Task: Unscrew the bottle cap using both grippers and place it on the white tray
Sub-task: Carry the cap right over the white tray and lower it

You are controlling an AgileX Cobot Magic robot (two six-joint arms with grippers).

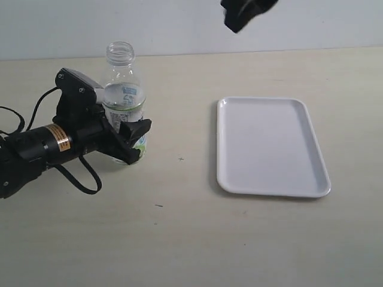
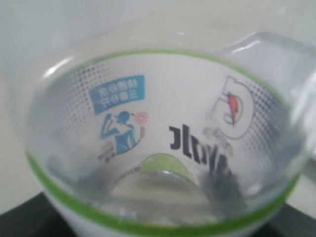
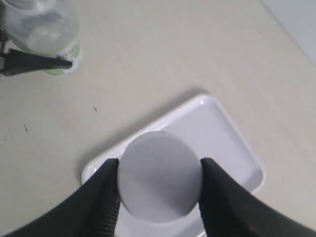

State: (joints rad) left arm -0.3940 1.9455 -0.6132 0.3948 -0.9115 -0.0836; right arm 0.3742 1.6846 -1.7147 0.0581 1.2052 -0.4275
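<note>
My right gripper is going to let go of the white bottle cap just in front of the middle of the white tray point(image 1: 267, 158) point(image 3: 160, 185). The cap is now high above that tray.
The clear bottle point(image 1: 124, 95) stands upright at the left of the table, its threaded neck bare. My left gripper point(image 1: 133, 142), the one with the orange label, is shut on the bottle's labelled lower body. The left wrist view is filled by the bottle point(image 2: 163, 143) with its green-edged label. The white bottle cap point(image 3: 159, 177) sits between the fingers of my right gripper point(image 3: 159, 170), which is shut on it high above the white tray point(image 3: 232, 143). In the exterior view only a black part of the right gripper point(image 1: 245, 13) shows at the top edge, above the white tray point(image 1: 269, 146).
The pale table runs to a light wall at the back. Black cables point(image 1: 78, 176) loop from the left arm onto the table in front of it.
</note>
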